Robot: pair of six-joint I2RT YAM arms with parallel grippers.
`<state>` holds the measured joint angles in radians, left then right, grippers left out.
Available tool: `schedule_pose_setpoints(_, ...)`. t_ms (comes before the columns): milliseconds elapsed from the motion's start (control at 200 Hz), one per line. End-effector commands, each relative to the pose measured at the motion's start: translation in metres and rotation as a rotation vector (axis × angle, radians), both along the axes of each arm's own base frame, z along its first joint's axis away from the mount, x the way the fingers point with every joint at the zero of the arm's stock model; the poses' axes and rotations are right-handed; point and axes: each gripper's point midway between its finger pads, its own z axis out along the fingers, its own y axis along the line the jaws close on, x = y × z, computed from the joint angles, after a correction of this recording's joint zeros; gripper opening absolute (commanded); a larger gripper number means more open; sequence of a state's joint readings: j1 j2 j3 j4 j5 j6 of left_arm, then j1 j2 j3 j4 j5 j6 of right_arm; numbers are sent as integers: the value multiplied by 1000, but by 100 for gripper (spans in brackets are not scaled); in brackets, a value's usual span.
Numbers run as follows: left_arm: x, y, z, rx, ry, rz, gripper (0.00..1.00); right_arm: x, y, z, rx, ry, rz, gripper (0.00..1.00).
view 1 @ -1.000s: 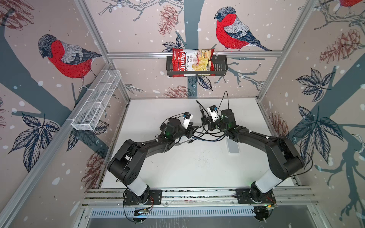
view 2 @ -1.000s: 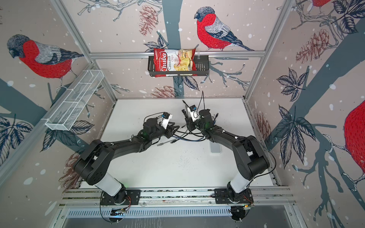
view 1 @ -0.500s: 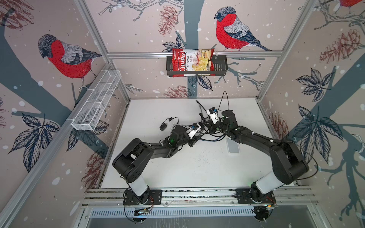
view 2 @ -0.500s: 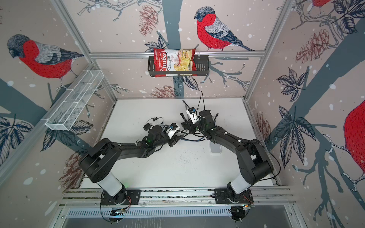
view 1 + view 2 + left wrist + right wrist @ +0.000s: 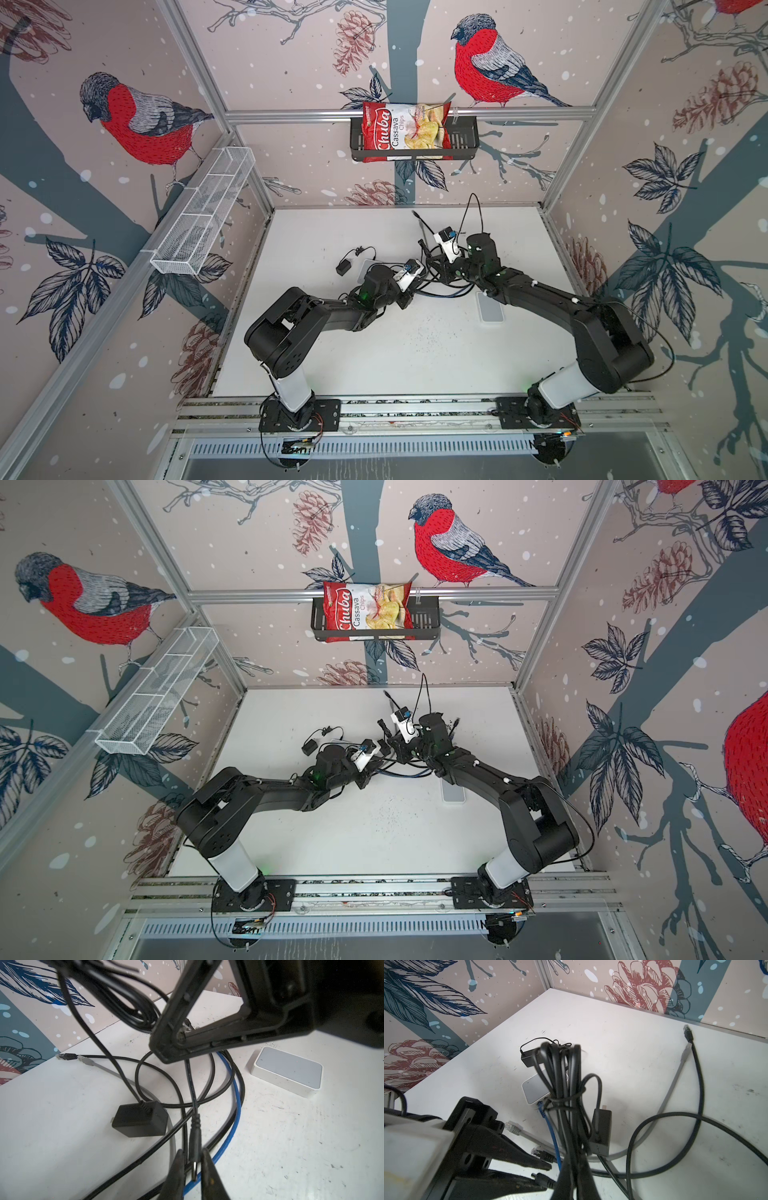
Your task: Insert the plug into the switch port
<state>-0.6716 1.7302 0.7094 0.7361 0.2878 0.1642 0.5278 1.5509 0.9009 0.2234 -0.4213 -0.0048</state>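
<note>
I hold the black cable bundle in my right gripper far from its plug end, so next I release it and take the barrel plug point(image 5: 544, 1180) from my left gripper.
My left gripper point(image 5: 192, 1151) is shut on a black barrel plug point(image 5: 195, 1142); its metal tip shows between the fingers. The right wrist view shows the same plug point(image 5: 542, 1180) in those jaws. In both top views the left gripper point(image 5: 407, 300) point(image 5: 360, 782) hangs low over the cable tangle at mid table. Just behind it my right gripper point(image 5: 575, 1160) point(image 5: 428, 259) is shut on a bundle of black cable point(image 5: 564, 1088), lifted off the table. A white switch point(image 5: 532, 1087) point(image 5: 365, 264) has a blue cable plugged in. Another white switch point(image 5: 287, 1071) point(image 5: 490, 306) lies to the right.
A black power adapter point(image 5: 141, 1120) point(image 5: 601, 1130) lies among black, grey and blue cables point(image 5: 236, 1105). A second adapter point(image 5: 344, 266) sits at the left back. Loose network plugs point(image 5: 66, 1056) lie near the back wall. A chips bag point(image 5: 405, 131) hangs in the wall basket.
My left arm came forward and down from beside the left switch, and its jaws closed on the plug. The right gripper kept its hold on the bundle, barely moving.
</note>
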Motion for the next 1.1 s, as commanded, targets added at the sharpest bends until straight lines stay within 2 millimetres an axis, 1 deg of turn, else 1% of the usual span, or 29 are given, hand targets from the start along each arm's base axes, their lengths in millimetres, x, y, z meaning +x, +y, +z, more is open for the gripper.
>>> schedule_pose_setpoints(0, 3, -5, 11, -33, -35, -10, 10, 0, 4, 9, 13, -29, 18, 3)
schedule_pose_setpoints(125, 3, -8, 12, -54, -20, -12, 0, 7, 4, 7, 30, 14, -24, 4)
schedule_pose_setpoints(180, 4, -10, 12, -74, -14, -7, 0, 10, 7, 8, 53, 50, -37, 6)
schedule_pose_setpoints(260, 5, -12, 15, -105, -14, 2, 0, 12, 12, 4, 79, 112, -58, 8)
schedule_pose_setpoints(315, 6, -13, 18, -127, -14, 15, 0, 15, 13, 1, 95, 150, -83, 15)
schedule_pose_setpoints(395, 11, -11, 23, -154, -17, 47, 0, 14, 12, -4, 110, 187, -108, 22)
schedule_pose_setpoints(460, 15, -8, 26, -169, -19, 83, 0, 15, 7, -6, 127, 193, -147, 29)
schedule_pose_setpoints(520, 19, -4, 30, -187, -29, 118, 0, 14, 1, -5, 139, 190, -181, 33)
schedule_pose_setpoints(645, 26, 1, 35, -210, -40, 172, 0, 7, -2, -3, 168, 216, -189, 33)
schedule_pose_setpoints(770, 28, 1, 35, -224, -34, 188, 0, 0, 2, 1, 196, 236, -162, 33)
schedule_pose_setpoints(966, 25, 1, 34, -243, -23, 181, 0, 2, 9, -2, 212, 257, -149, 32)
schedule_pose_setpoints(1096, 24, 0, 31, -238, -18, 176, 0, 1, 17, 5, 247, 254, -118, 32)
